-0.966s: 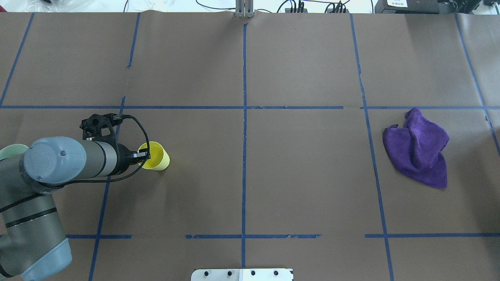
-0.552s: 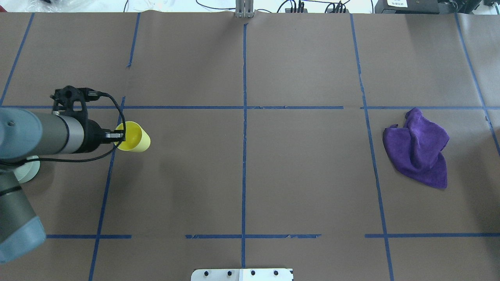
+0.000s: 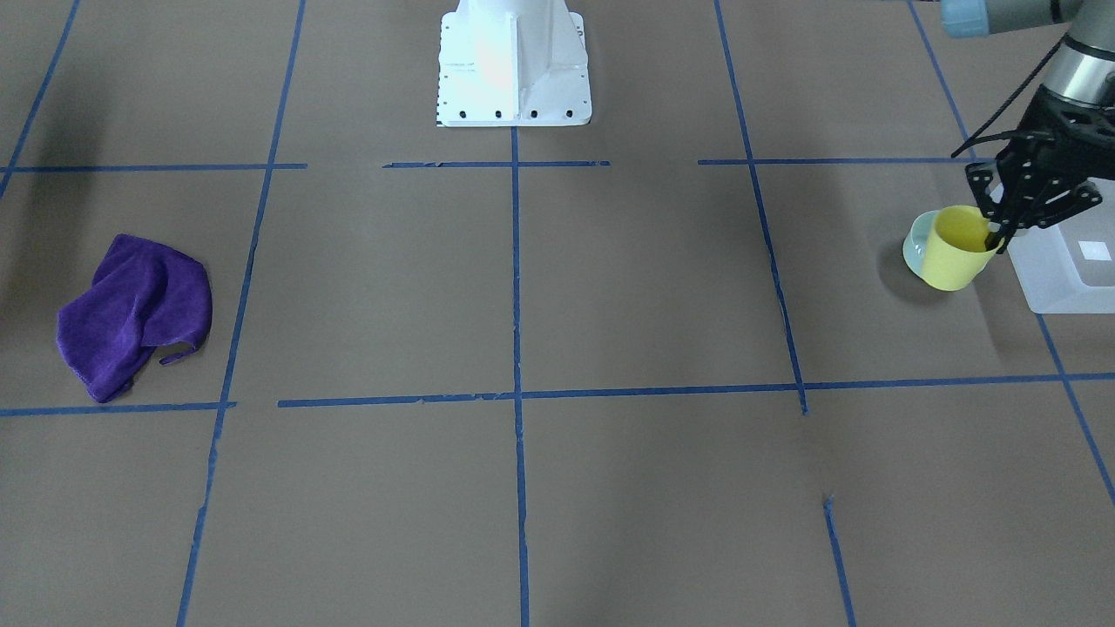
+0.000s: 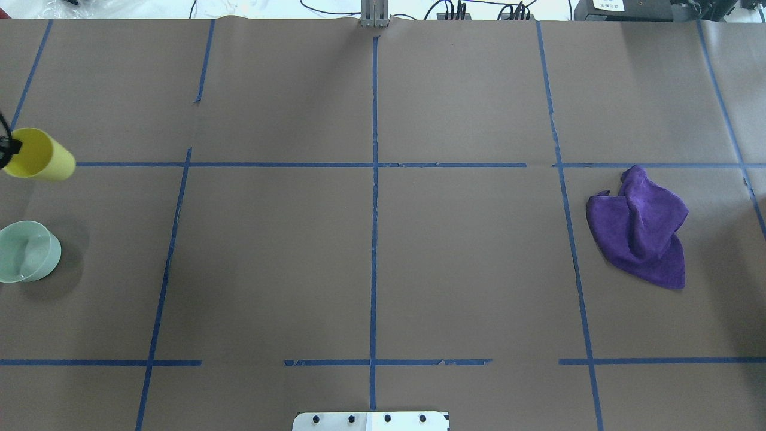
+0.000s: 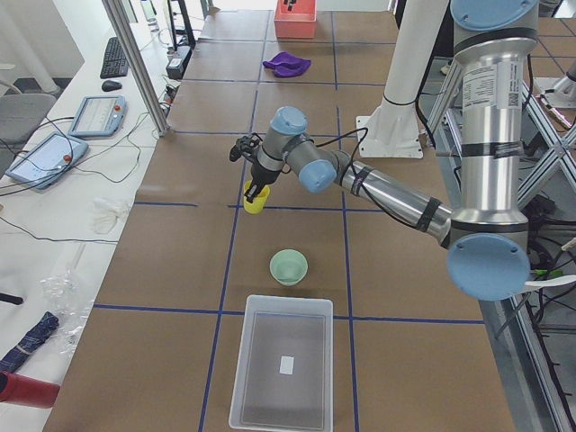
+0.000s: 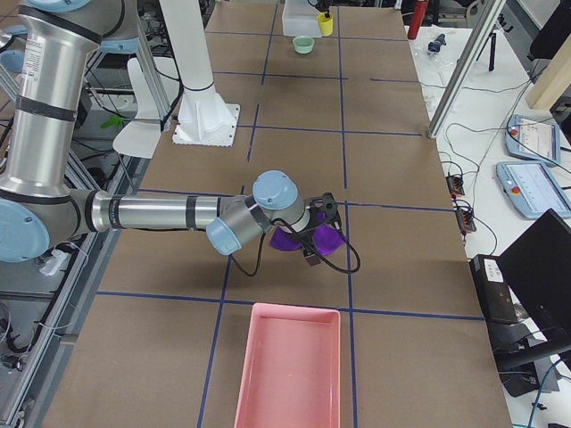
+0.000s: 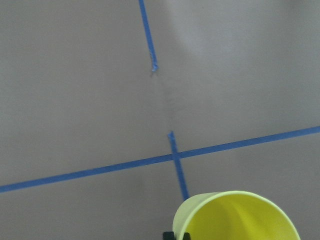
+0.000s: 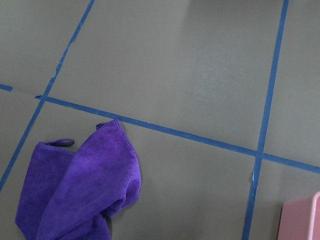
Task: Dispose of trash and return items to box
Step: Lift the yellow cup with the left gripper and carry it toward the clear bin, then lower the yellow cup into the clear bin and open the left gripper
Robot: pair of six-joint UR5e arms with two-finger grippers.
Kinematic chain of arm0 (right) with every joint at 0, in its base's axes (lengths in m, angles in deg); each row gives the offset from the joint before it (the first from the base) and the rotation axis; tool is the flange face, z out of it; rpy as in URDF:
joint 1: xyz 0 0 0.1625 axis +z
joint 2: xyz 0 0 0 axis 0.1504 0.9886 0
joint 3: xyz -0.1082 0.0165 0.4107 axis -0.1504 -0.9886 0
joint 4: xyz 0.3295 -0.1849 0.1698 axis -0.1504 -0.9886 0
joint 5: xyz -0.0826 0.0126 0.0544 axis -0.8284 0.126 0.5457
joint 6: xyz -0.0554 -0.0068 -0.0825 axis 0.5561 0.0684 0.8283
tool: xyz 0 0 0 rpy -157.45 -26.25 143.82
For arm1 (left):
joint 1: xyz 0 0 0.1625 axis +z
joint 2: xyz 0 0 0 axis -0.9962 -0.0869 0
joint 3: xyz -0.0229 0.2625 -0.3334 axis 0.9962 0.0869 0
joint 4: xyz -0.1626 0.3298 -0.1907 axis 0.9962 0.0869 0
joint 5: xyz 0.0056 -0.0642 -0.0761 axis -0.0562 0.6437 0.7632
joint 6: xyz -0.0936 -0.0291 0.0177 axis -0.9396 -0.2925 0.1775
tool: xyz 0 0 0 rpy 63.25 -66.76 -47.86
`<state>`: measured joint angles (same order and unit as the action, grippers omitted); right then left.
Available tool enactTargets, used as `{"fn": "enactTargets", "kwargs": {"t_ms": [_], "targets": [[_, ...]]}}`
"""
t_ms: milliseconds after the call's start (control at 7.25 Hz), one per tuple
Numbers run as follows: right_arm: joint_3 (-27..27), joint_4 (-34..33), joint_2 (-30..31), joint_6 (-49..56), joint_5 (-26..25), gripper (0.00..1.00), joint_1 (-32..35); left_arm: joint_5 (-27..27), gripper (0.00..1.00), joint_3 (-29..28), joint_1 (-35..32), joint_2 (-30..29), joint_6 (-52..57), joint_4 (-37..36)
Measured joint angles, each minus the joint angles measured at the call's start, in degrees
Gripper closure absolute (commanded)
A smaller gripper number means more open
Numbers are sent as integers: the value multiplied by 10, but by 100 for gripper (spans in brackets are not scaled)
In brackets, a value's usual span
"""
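Observation:
The robot's left gripper will release the yellow cup in the frosted box [image 3: 1077, 209], by the side of the box nearest the mint-green bowl.
My left gripper [image 3: 996, 233] is shut on the rim of the yellow cup [image 3: 954, 248] and holds it tilted above the table. The cup is at the overhead view's left edge [image 4: 40, 155] and in the left wrist view [image 7: 235, 217]. The mint-green bowl [image 4: 27, 251] stands on the table near it, partly behind the cup in the front view [image 3: 913, 244]. The frosted box [image 5: 281, 369] lies at the table's left end, beyond the bowl [image 5: 288, 266]. My right gripper [image 6: 312, 254] hovers by the purple cloth; I cannot tell whether it is open or shut.
The purple cloth [image 4: 640, 227] lies crumpled on the right side of the table and shows in the right wrist view [image 8: 75, 195]. A pink tray [image 6: 290, 366] sits at the table's right end. Blue tape lines cross the brown table cover.
My left arm has swung left and away from the robot with the yellow cup, nearly out of the overhead view. The mint bowl it covered now shows fully.

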<state>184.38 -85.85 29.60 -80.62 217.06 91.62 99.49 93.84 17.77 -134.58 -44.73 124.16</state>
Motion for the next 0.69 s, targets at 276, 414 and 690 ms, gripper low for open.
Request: {"fn": "enactTargets", "kwargs": {"t_ms": [276,414,690], "targets": [[0,0,0,1,0,0,-1,57,100,-81,-139,33,238,15],[0,0,0,1,0,0,-1,77,100,-130,-190,37,328,28],[-1,1,0,1,0,0,-1,92,100,-213,-224,54,379,111]]}}
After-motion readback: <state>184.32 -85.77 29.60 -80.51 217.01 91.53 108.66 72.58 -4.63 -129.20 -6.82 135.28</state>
